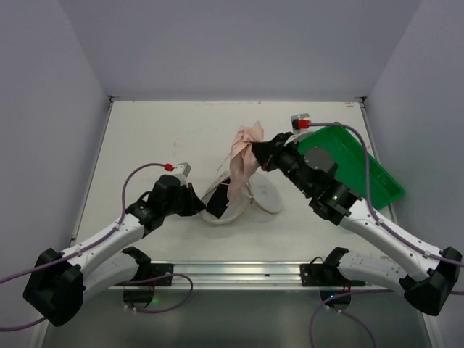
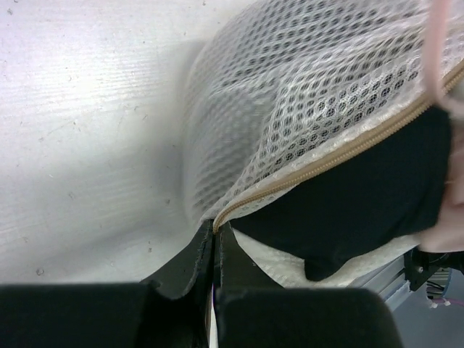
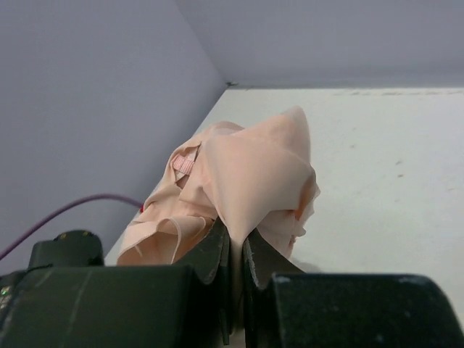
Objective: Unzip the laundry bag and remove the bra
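Note:
The robot's right gripper needs to release the pale pink bra, which hangs above the laundry bag now, in the green tray's back end [image 1: 324, 156], next to the side of the tray nearer the laundry bag.
The laundry bag [image 1: 239, 201] lies open on the table's middle, its cream mesh wall and tan zipper rim [image 2: 341, 148] showing a dark inside. My left gripper [image 1: 199, 199] is shut on the bag's rim at its left edge [image 2: 215, 228]. My right gripper [image 1: 255, 152] is shut on the pale pink bra [image 1: 243, 156] and holds it above the bag, the fabric hanging down toward the opening. In the right wrist view the bra [image 3: 250, 177] bunches above my closed fingers [image 3: 217, 250].
A green plastic tray [image 1: 362, 163] stands at the right, under and behind my right arm. The table's back wall and side walls close in the work area. Arm cables loop over both arms.

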### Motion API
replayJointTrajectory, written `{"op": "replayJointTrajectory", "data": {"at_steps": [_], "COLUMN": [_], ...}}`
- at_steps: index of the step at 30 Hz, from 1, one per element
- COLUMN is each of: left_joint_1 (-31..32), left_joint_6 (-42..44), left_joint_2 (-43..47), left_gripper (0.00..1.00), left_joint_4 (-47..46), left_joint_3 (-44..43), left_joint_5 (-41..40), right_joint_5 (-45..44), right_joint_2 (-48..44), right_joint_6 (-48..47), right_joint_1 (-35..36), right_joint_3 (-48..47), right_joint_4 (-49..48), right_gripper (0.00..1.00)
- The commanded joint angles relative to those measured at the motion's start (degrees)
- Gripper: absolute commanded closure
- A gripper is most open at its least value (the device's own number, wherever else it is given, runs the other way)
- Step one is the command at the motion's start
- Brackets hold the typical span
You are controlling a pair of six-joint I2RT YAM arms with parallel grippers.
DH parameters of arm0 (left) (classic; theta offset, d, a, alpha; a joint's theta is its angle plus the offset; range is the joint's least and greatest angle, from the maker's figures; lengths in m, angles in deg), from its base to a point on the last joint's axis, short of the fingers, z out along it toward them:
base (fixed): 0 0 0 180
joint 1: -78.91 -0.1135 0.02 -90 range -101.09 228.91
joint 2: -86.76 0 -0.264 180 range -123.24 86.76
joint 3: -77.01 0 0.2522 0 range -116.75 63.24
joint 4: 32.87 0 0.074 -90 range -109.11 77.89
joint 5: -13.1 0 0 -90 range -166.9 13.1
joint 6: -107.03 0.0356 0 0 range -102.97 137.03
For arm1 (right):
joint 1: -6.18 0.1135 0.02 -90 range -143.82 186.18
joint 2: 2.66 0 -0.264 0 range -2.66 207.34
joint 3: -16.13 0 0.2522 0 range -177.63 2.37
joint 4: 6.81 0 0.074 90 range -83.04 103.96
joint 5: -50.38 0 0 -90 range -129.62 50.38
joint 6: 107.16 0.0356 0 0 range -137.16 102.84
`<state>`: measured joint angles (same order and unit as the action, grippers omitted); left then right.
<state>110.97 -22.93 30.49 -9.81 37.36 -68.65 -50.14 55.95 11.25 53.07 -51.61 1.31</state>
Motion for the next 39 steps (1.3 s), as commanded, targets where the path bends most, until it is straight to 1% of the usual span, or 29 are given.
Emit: {"op": "replayJointTrajectory", "data": {"at_steps": [1, 3, 6, 8, 9, 10, 13, 18, 21, 23, 26, 27, 31, 36, 39], "left_joint_1": [0.0, 0.0, 0.0, 0.1, 0.0, 0.0, 0.0, 0.1, 0.0, 0.1, 0.0, 0.0, 0.1, 0.0, 0.0], "left_joint_6": [-0.8, -0.7, -0.4, -0.3, -0.4, -0.6, -0.6, 0.7, 1.6, 1.7, 1.5, 1.6, 1.9, 2.0, 1.7], "left_joint_2": [-0.4, -0.9, -1.4, -1.3, -1.3, -1.3, -0.6, 2.5, 3.8, 3.9, 3.6, 3.5, 3.9, 2.7, 2.3], "left_gripper": [1.0, 1.0, 1.0, 1.0, 1.0, 1.0, 1.0, 1.0, 1.0, 1.0, 1.0, 1.0, 1.0, 1.0, 1.0], "left_joint_4": [-2.1, -2.5, -2.3, -1.8, -1.8, -1.7, -1.1, 4.7, 7.9, 8.7, 8.9, 9.1, 9.6, 8.0, 6.4], "left_joint_3": [0.3, 0.2, -0.5, -0.6, -0.7, -0.7, -2.1, -6.0, -8.1, -8.8, -9.1, -9.4, -10.3, -9.3, -7.4], "left_joint_5": [-0.3, -0.1, 0.1, -0.4, -0.3, -0.2, 0.6, -1.0, -4.0, -4.2, -3.4, -3.1, -3.9, -2.9, -1.9], "right_joint_5": [1.7, 3.4, 2.8, 3.0, 3.7, 6.7, 14.6, 13.7, 13.8, 12.0, 6.2, 3.7, -1.4, -6.2, -5.3], "right_joint_2": [-4.9, -6.0, -7.6, -8.2, -8.0, -7.6, -5.8, -4.4, -4.0, -3.6, -3.1, -3.0, -2.9, -2.8, -2.0], "right_joint_6": [-3.3, -5.0, -7.5, -7.7, -7.2, -6.7, -3.8, -3.9, -4.7, -6.5, -9.8, -10.4, -11.7, -9.9, -8.5], "right_joint_1": [-6.1, -8.4, -9.7, -10.4, -10.8, -10.8, -10.9, -10.8, -10.9, -10.9, -11.4, -12.2, -15.1, -22.2, -28.2], "right_joint_3": [-5.2, -8.0, -11.9, -13.9, -16.4, -17.7, -20.8, -23.4, -26.6, -29.5, -30.2, -30.0, -26.5, -20.9, -18.3], "right_joint_4": [3.4, 5.2, 9.5, 11.9, 12.8, 14.7, 15.1, 15.1, 16.2, 17.8, 19.7, 20.3, 20.4, 20.4, 20.3], "right_gripper": [1.0, 1.0, 1.0, 1.0, 1.0, 1.0, 1.0, 1.0, 1.0, 1.0, 1.0, 1.0, 1.0, 1.0, 1.0]}}
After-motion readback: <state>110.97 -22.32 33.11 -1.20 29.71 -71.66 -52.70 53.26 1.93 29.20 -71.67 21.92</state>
